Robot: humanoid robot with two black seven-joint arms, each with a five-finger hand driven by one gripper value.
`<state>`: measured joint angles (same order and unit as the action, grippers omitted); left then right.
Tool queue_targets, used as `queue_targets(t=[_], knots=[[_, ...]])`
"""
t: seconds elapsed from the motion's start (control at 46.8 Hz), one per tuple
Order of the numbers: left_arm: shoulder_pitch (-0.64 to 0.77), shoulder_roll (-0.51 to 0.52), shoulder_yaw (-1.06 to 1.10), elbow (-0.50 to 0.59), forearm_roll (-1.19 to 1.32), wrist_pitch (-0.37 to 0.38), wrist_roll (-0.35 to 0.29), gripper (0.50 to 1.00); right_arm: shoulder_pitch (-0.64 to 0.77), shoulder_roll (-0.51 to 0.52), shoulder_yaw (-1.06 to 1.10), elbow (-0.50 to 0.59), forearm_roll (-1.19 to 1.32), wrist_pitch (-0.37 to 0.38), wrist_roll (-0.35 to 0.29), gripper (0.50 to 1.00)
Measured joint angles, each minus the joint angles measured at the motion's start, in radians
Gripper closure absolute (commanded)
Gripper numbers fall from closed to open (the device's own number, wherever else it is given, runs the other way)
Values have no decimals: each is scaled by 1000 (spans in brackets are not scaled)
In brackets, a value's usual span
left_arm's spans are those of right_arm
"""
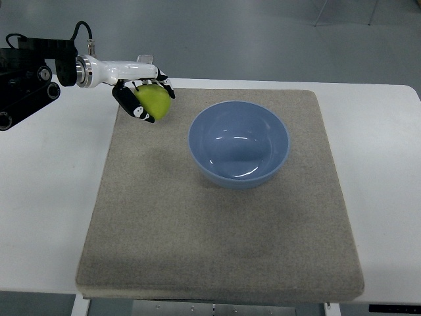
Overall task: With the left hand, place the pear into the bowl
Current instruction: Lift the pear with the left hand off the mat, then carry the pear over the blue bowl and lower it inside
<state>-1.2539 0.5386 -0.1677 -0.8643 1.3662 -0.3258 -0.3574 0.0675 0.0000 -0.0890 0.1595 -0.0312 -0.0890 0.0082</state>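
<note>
The robot's left gripper will release the pear on the bottom of the light blue bowl (250, 155), near the front side of the bowl.
My left hand (146, 99) reaches in from the upper left, its black fingers curled around a yellow-green pear (155, 100). The pear hangs above the back left corner of the mat, clear of the surface, with a faint shadow below it. A light blue bowl (239, 143) stands upright on the mat to the right of the hand, a short gap away, and nothing lies inside it. The right arm does not show.
A beige mat (217, 230) covers most of the white table (46, 210). The black body of the left arm (26, 72) sits at the far left edge. Grey floor lies beyond the table's back edge.
</note>
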Motion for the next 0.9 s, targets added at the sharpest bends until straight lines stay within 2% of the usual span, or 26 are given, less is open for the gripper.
queue_targets(t=[0.278,0.577,0.897], knots=[[-57,-9,-21,-33,-29,1,0,1000,0,0,0,0,0,0,0,574],[-79,-18,-29,-167,-29,1,1,1000,0,0,0,0,0,0,0,574],[-76,-66,-24,-245,-13,-12,3,1000,0,0,0,0,0,0,0,576]])
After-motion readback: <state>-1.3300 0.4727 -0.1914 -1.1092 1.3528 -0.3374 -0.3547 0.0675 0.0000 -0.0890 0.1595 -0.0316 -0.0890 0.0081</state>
